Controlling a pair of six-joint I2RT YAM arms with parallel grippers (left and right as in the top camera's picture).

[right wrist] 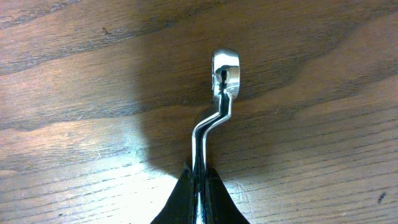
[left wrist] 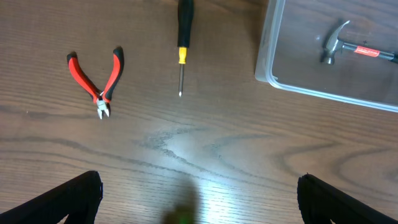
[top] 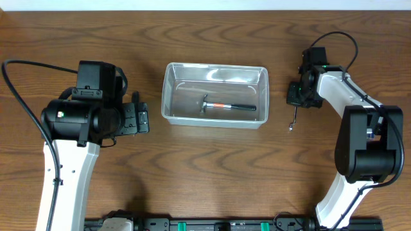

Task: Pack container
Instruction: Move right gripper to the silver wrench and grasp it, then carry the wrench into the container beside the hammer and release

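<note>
The robot's right gripper should set the silver offset wrench down between the small hammer and the clear plastic container's near side [top: 234,116].
The clear plastic container [top: 168,90] stands mid-table with a small hammer [top: 225,106] lying inside. Its corner [left wrist: 268,68] and the hammer [left wrist: 339,45] also show in the left wrist view. My right gripper [top: 297,97] is to the right of the container, shut on a silver offset wrench [right wrist: 219,99] whose ring end points away from the jaws [right wrist: 199,177], over the wood. The wrench shows below the gripper in the overhead view [top: 293,119]. My left gripper [top: 138,119] is left of the container, its jaws [left wrist: 199,182] open and empty over bare wood.
Red-handled pliers [left wrist: 96,79] and a black-and-yellow screwdriver [left wrist: 182,46] lie on the wooden table [left wrist: 205,137] ahead of the left gripper, left of the container. The end of the screwdriver's handle shows just beyond the left gripper in the overhead view. The arm bases stand at the front edge.
</note>
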